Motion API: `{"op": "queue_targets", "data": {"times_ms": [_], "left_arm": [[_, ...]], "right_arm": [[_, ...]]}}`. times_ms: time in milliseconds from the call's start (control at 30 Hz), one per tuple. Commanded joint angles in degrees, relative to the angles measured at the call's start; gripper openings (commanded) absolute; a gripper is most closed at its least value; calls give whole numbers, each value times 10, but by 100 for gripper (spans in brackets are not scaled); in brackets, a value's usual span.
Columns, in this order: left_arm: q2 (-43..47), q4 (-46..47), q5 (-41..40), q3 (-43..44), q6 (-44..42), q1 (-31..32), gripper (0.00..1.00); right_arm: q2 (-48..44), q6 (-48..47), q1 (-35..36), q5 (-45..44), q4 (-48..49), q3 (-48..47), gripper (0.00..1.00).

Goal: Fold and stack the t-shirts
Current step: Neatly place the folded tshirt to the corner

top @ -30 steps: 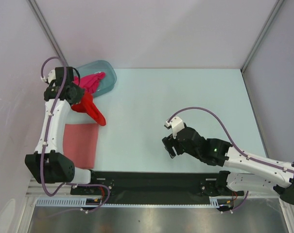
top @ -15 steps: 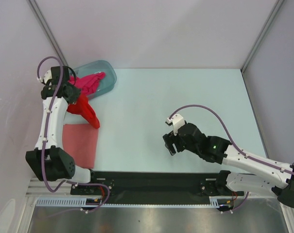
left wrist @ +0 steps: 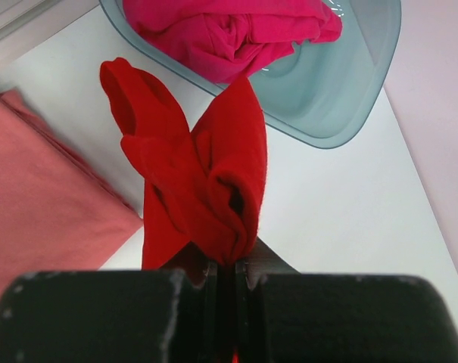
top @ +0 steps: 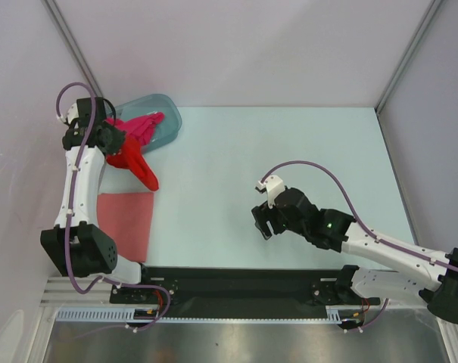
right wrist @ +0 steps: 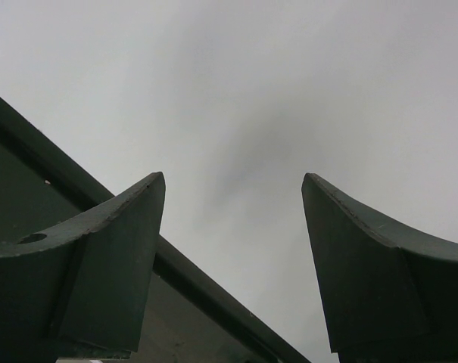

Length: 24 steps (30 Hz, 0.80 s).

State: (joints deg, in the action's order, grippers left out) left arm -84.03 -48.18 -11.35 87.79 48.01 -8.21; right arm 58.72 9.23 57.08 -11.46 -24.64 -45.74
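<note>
Next, I let go of the bright red t-shirt with my left gripper on top of the folded salmon-pink t-shirt [top: 126,228] [left wrist: 39,208].
My left gripper [top: 115,145] is shut on the bright red t-shirt [top: 137,165], which hangs bunched below it over the table's left side; the left wrist view shows the cloth [left wrist: 198,181] pinched between the jaws [left wrist: 227,266]. The salmon-pink t-shirt [top: 126,221] lies folded flat on the table near the left arm's base, also in the left wrist view [left wrist: 39,197]. The magenta-pink t-shirt [top: 141,127] lies crumpled in the tub [top: 166,115]. My right gripper [top: 262,221] is open and empty over the table's middle, its fingers [right wrist: 115,257] spread above bare surface.
The translucent blue-grey tub [left wrist: 342,91] stands at the back left corner. White walls and metal posts enclose the table. A black strip [top: 244,280] runs along the near edge by the arm bases.
My left gripper has moved back and left towards the tub with the red t-shirt hanging from it. The right gripper has shifted slightly.
</note>
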Motion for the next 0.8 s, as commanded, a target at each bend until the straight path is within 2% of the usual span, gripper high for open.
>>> {"op": "queue_targets", "data": {"times_ms": [0, 300, 767], "left_arm": [[11, 27, 9, 2, 10, -14, 0], [43, 53, 8, -83, -15, -37, 1], [89, 52, -2, -122, -86, -75, 0]], "right_arm": [[5, -5, -7, 6, 22, -1, 78], [7, -5, -14, 12, 21, -2, 78], [18, -5, -16, 23, 19, -11, 78]]}}
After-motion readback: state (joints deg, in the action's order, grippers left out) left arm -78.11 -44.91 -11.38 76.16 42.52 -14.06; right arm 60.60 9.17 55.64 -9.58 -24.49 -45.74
